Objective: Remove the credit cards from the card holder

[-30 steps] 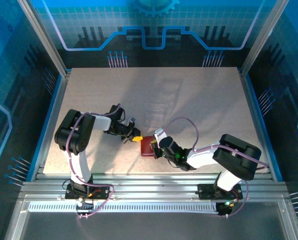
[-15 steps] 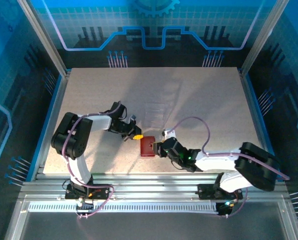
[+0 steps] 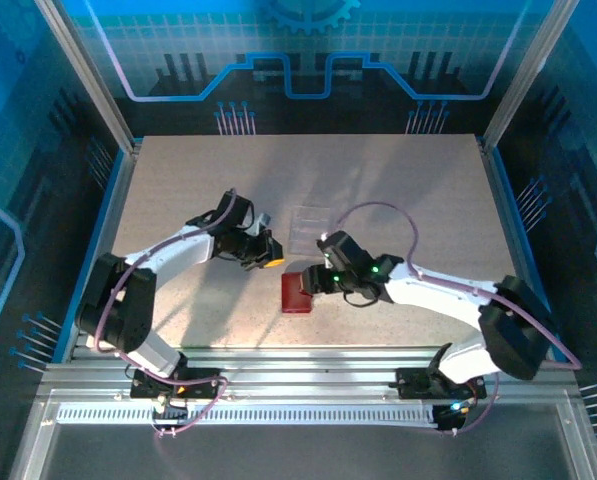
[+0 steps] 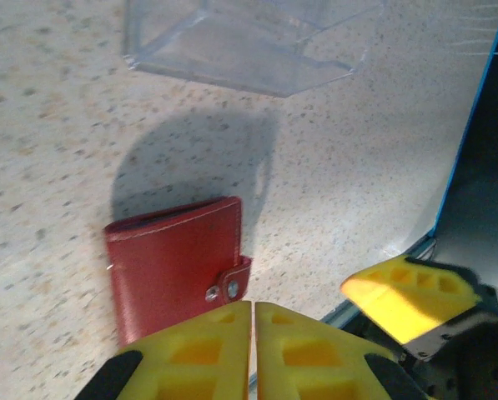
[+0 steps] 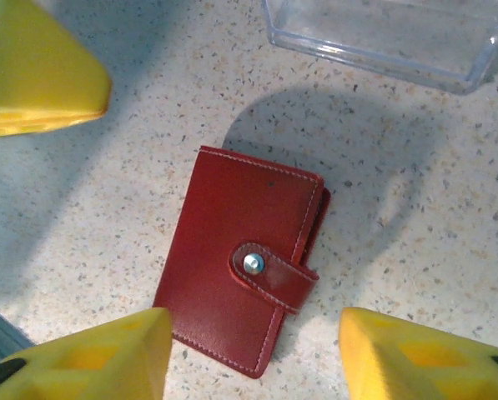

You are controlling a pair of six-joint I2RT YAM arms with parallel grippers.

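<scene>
The tab folds over the open edge of the card holder, so next my right gripper pinches the tab's end (image 5: 249, 260) and pulls it clear before it lifts the cover.
The card holder (image 3: 297, 291) is a red wallet lying flat on the table, folded, its tab unsnapped and lifted just off its silver stud (image 5: 252, 263). The credit cards are hidden inside it. My right gripper (image 5: 255, 321) hovers above the card holder (image 5: 244, 258), open, its two yellow fingers wide apart on either side of the near edge with nothing between them. My left gripper (image 4: 254, 307) is shut and empty, just off the side of the card holder (image 4: 178, 267) opposite the tab. From above, the left gripper (image 3: 274, 262) sits at the wallet's far left, the right gripper (image 3: 312, 282) at its right.
A clear plastic box (image 3: 311, 222) stands just behind the wallet, also seen as the clear box (image 4: 249, 42) and the clear box (image 5: 390, 37). The table's blue right rail (image 4: 465, 125) runs far off. Speckled tabletop (image 3: 378, 180) stretches open toward the back.
My right gripper has opened and drawn up and back from the wallet's right edge. The left gripper has risen almost straight up. The wallet lies where it was.
</scene>
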